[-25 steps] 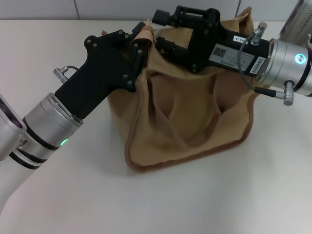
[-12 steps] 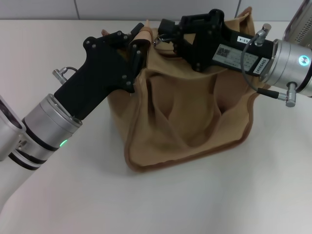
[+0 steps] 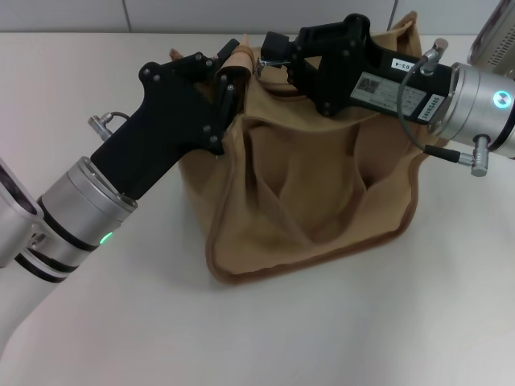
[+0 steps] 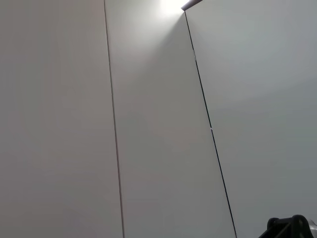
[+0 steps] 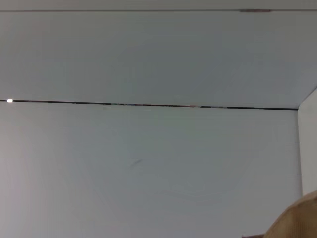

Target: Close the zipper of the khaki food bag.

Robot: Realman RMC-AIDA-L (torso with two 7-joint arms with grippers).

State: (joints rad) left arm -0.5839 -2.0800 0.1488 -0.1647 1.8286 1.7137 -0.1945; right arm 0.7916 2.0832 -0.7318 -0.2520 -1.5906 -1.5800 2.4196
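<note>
My right gripper is at the silver pull tab atop the bag. It will let go of the tab at the zipper end (image 3: 417, 95) nearest the grey object.
The khaki food bag (image 3: 314, 193) stands on the white table in the head view, its front sagging inward. My left gripper (image 3: 233, 66) is shut on the loose end strip of the bag's zipper at the top left and holds it up. My right gripper (image 3: 268, 56) reaches across the bag's top from the right, fingers closed at the left end of the zipper line. A small silver pull tab (image 3: 261, 70) shows at its fingertips. Most of the zipper is hidden under the right arm. A bit of the bag (image 5: 297, 223) shows in the right wrist view.
The white table (image 3: 241, 338) spreads in front of and beside the bag. A tiled wall (image 3: 161, 12) runs along the back. A grey object (image 3: 495, 32) stands at the far right edge. Both wrist views show mostly wall panels.
My right gripper has shifted a little to the right along the bag's top and tilted. The left gripper still holds the loose end strip of the bag's zipper and has barely moved.
</note>
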